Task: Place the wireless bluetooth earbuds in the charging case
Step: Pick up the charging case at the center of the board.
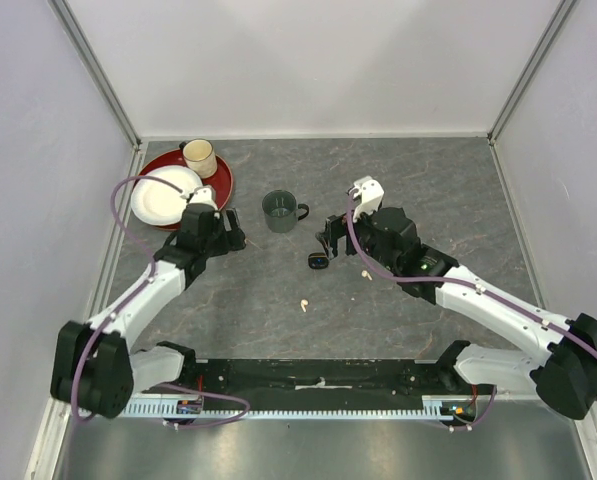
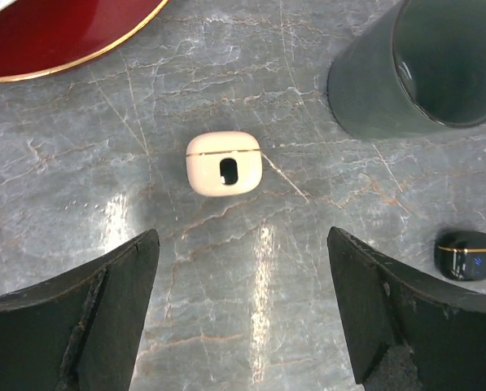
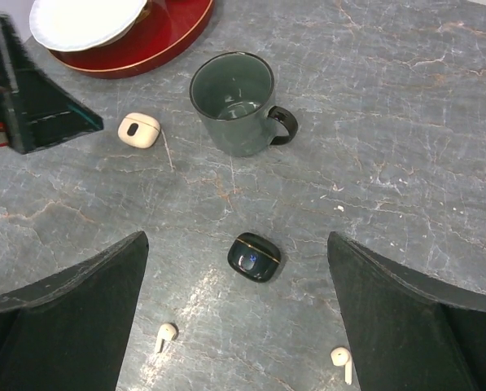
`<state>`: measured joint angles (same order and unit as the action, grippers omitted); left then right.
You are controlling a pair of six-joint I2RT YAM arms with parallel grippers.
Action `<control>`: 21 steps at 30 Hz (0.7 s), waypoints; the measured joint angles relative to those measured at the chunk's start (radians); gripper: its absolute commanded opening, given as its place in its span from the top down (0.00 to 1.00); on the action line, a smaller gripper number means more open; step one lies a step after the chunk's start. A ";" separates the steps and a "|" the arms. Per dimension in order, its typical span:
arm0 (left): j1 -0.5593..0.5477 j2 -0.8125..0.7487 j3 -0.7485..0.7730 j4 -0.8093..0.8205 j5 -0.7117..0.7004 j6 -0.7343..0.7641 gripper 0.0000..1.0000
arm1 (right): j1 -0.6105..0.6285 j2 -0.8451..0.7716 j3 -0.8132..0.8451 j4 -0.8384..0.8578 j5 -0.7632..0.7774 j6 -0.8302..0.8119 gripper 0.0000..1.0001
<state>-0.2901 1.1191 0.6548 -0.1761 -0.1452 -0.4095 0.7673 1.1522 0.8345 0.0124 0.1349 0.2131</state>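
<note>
The robot's left gripper will close on the short ends [image 1: 244, 241] [image 2: 224, 164] of the cream charging case, which lies between the red plate and the dark green mug.
A cream charging case [image 2: 224, 163] lies shut on the grey table, just ahead of my left gripper [image 2: 243, 236], which is open and holds nothing. A black charging case [image 3: 254, 257] with a small blue light lies shut on the table, well beyond the tips of my right gripper [image 3: 236, 238], also open and empty. Two cream wireless earbuds lie loose on the table: one earbud [image 3: 165, 334] beside the right gripper's left finger, the other earbud [image 3: 341, 358] by its right finger. In the top view the black case [image 1: 318, 262] and both earbuds [image 1: 303, 305] [image 1: 364, 274] lie near the right gripper [image 1: 328, 240].
A dark green mug [image 1: 281, 210] stands upright between the two grippers, behind the cases. At the back left a red plate [image 1: 221, 185] carries a white plate [image 1: 163, 195] and a cream cup [image 1: 199, 157]. White walls enclose the table.
</note>
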 measured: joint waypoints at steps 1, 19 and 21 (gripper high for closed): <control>0.000 0.040 0.022 -0.004 0.003 0.007 0.11 | 0.000 -0.001 0.000 0.001 0.000 0.000 0.02; 0.001 0.476 0.190 -0.011 0.016 0.041 0.12 | -0.002 -0.126 -0.001 -0.002 0.089 -0.009 0.02; 0.001 0.504 0.210 -0.011 0.016 0.042 0.12 | -0.002 -0.125 0.000 -0.003 0.090 -0.009 0.02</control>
<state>-0.2890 1.6226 0.8650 -0.1867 -0.1295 -0.3679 0.7654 1.0275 0.8341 0.0093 0.2253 0.2043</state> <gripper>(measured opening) 0.887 0.979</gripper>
